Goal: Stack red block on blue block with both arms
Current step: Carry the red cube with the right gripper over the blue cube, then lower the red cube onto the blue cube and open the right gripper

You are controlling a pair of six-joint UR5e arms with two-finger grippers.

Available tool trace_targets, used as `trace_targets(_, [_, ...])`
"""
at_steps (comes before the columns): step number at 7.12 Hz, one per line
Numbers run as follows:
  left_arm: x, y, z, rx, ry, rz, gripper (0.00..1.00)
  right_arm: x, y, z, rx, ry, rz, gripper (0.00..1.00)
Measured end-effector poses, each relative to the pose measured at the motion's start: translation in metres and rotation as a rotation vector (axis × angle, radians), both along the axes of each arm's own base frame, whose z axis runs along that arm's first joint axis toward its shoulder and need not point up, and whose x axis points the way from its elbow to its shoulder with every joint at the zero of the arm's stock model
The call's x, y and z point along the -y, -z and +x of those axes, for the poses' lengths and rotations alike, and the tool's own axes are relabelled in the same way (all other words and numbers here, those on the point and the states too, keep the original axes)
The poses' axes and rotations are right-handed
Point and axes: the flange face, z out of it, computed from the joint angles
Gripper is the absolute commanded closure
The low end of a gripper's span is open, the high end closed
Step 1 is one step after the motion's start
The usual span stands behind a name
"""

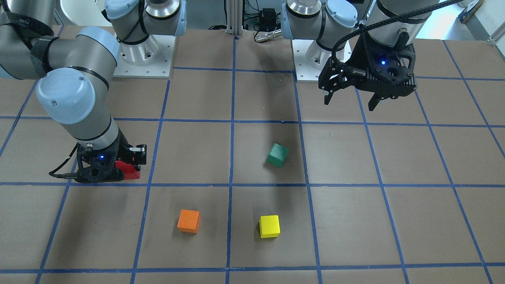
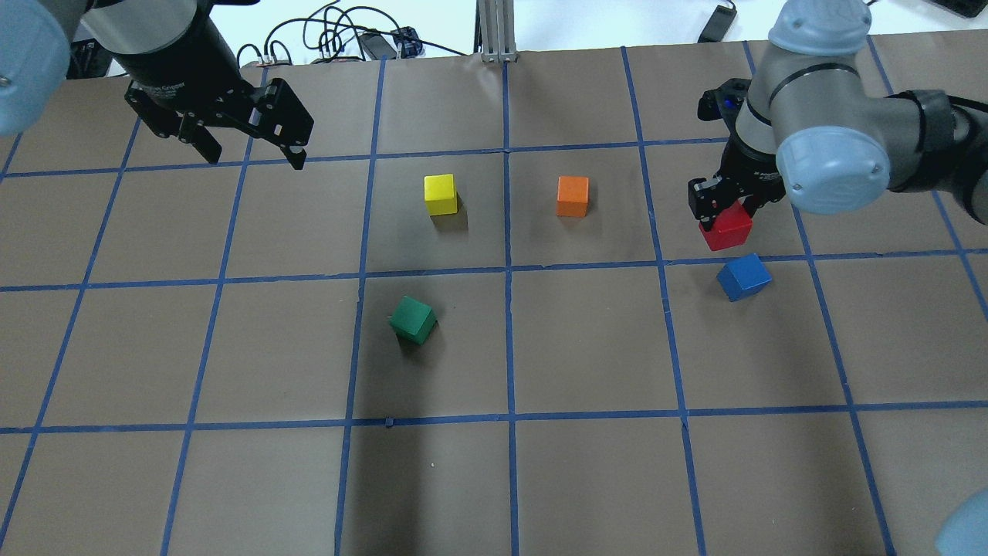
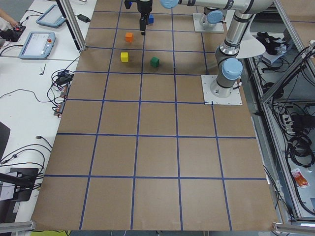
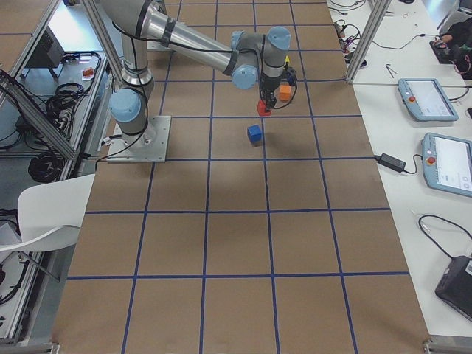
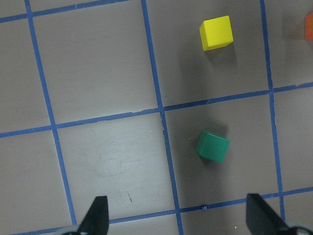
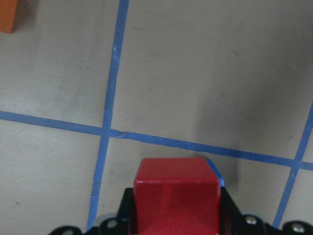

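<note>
The red block will go down on top of the blue block (image 1: pixel 103 163) (image 6: pixel 199 182) beside the blue tape line, set there by my right gripper.
My right gripper (image 2: pixel 724 220) is shut on the red block (image 2: pixel 727 231) and holds it well above the table, on the far side of the blue block (image 2: pixel 743 276). In the right wrist view the red block (image 6: pixel 177 193) fills the space between the jaws, and a sliver of the blue block (image 6: pixel 218 177) shows behind its right corner. In the front-facing view the red block (image 1: pixel 129 170) shows under the gripper and the blue block is hidden. My left gripper (image 2: pixel 248 153) is open and empty, high over the far left of the table (image 1: pixel 350 103).
A green cube (image 2: pixel 413 320) lies tilted near the middle of the table. A yellow cube (image 2: pixel 440 194) and an orange cube (image 2: pixel 572 195) sit farther out. The brown table (image 2: pixel 587 479) carries a blue tape grid.
</note>
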Motion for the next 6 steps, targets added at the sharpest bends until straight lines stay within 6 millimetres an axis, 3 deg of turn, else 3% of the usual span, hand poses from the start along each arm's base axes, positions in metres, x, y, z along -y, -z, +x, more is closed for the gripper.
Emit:
trace_targets(2, [0.0,0.001,-0.001,-0.001,-0.002,0.001,0.0,-0.009,0.016,-0.032,0.0,-0.073,-0.025,1.0])
trace_targets(6, [0.0,0.002,-0.001,0.0,0.0,0.004,0.0,-0.022,0.028,-0.037,0.01,-0.093,-0.014,1.0])
